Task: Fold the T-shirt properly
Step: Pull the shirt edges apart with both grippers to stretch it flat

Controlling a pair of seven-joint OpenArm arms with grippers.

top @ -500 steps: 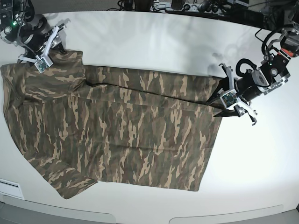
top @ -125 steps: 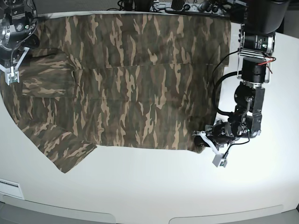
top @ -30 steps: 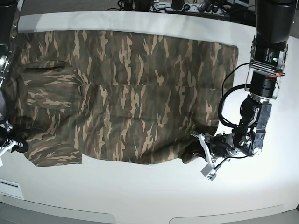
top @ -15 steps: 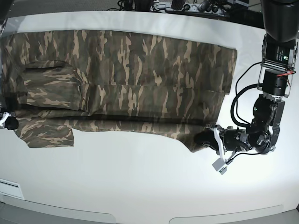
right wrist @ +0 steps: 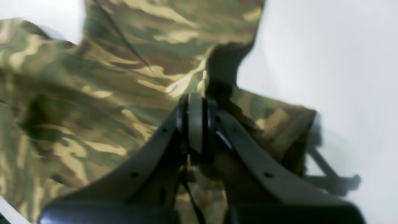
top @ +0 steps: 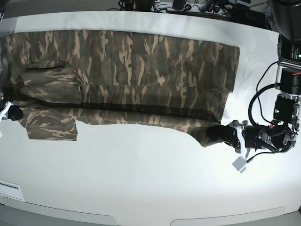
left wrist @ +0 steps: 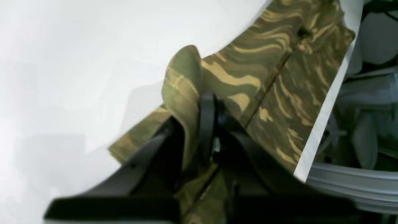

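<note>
Next, my left gripper releases the pinched corner of the T-shirt on the dark part of the shirt (top: 215, 99) just behind the raised part of the shirt.
The camouflage T-shirt (top: 141, 61) lies stretched sideways over the far half of the white table, its near edge doubled into a narrow band. My left gripper (top: 225, 133) is shut on the shirt's near right corner; the left wrist view shows a fold of T-shirt (left wrist: 273, 93) pinched in the left gripper (left wrist: 199, 124). At the left edge of the base view, my right gripper (top: 13, 113) is shut on cloth by the sleeve. Up close, the right gripper (right wrist: 196, 124) clamps bunched T-shirt (right wrist: 93, 93).
Bare white table (top: 141, 179) stretches from the shirt to the front edge. Cables and equipment (top: 188, 5) line the far edge. The left arm's upright body (top: 289, 61) stands at the right, with black cables looping near it.
Both grippers have carried the shirt's near edge toward the far side, narrowing the visible cloth. The left gripper has also shifted right, pulling the band taut.
</note>
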